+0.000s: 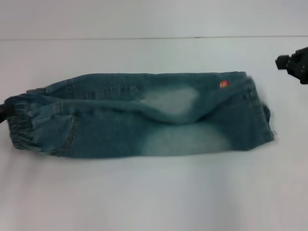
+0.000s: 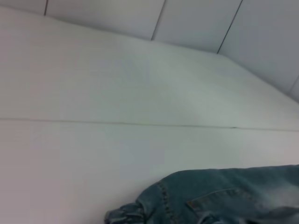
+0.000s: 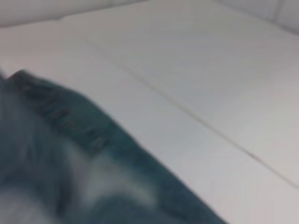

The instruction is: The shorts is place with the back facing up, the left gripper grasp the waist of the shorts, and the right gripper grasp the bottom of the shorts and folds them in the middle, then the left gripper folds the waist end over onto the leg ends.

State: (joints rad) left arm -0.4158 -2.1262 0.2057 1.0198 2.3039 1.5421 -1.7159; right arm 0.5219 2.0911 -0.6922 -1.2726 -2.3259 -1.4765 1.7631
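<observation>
The orange tag and the far part of the shorts lie uncovered, so the robot's right gripper should take the upper leg's hem [image 1: 251, 90] and pull it over them.
The blue denim shorts [image 1: 144, 115] lie folded lengthwise on the white table, stretched from left to right. Their elastic waist [image 1: 21, 125] is at the left end and the leg ends [image 1: 257, 113] at the right. A small orange tag [image 1: 224, 84] sits near the leg ends. Only a dark sliver of my left gripper [image 1: 3, 111] shows at the picture's left edge, right against the waist. My right gripper [image 1: 293, 62] hovers above the table at the far right, apart from the leg ends. The left wrist view shows a corner of the shorts [image 2: 219, 196], and the right wrist view shows denim [image 3: 70, 158] close up.
The white table [image 1: 154, 192] spreads around the shorts, with a thin seam [image 1: 144, 38] running across it behind them. A panelled wall [image 2: 196, 23] rises beyond the table's far side.
</observation>
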